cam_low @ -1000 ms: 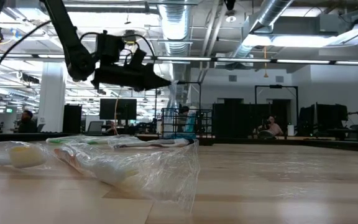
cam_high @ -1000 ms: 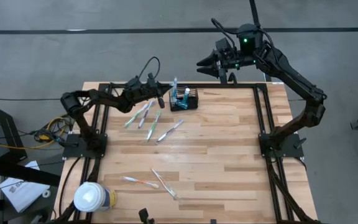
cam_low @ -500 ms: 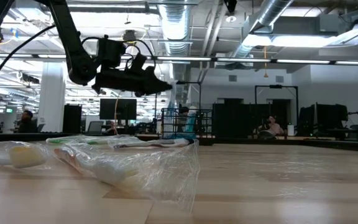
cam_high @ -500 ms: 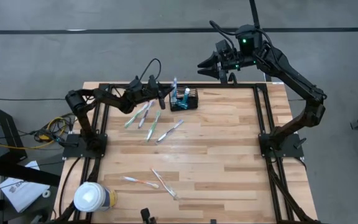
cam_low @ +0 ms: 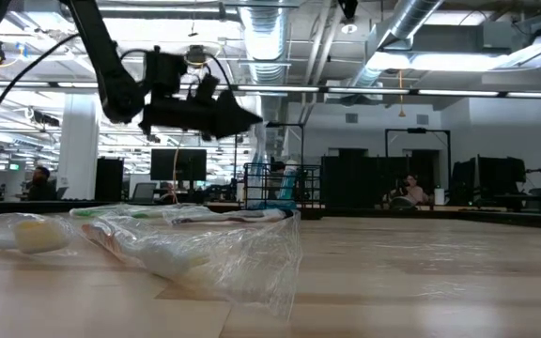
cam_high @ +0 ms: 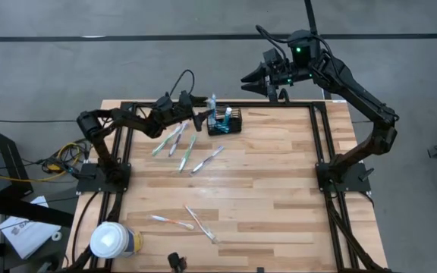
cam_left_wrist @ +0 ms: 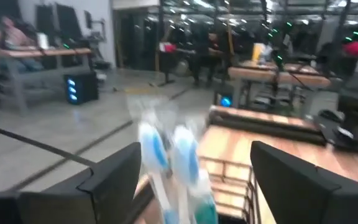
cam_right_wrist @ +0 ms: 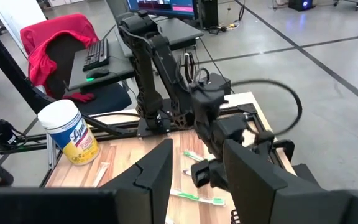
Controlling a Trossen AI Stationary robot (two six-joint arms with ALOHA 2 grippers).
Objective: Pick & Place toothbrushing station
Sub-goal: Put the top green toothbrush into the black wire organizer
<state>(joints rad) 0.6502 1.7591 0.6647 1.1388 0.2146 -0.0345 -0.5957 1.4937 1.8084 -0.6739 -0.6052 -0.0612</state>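
Observation:
The green toothbrush lying farthest from the black mesh basket has a neck [cam_high: 167, 141], and my left gripper needs to go there next and close on it.
The toothbrushing station, a small black mesh basket [cam_high: 226, 123], stands near the table's far edge. White and blue toothbrushes [cam_high: 213, 103] and a teal tube stand upright in it, lower ends inside. My left gripper [cam_high: 202, 115] hovers open just left of the basket, raised above the table in the low view [cam_low: 252, 117]. In the left wrist view the blurred toothbrush heads [cam_left_wrist: 157, 149] sit between its spread fingers without touching them. My right gripper [cam_high: 249, 78] waits open beyond the far edge, holding nothing.
Several wrapped toothbrushes [cam_high: 179, 141] lie left of centre, with more near the front [cam_high: 192, 221] that fill the low view's foreground [cam_low: 195, 244]. A white-lidded wipes canister [cam_high: 112, 241] stands at the near left corner. The table's right half is bare wood [cam_high: 279, 182].
My left gripper has opened wide beside the basket, staying at about the same place and height. The toothbrush at its fingertips remains upright in the basket.

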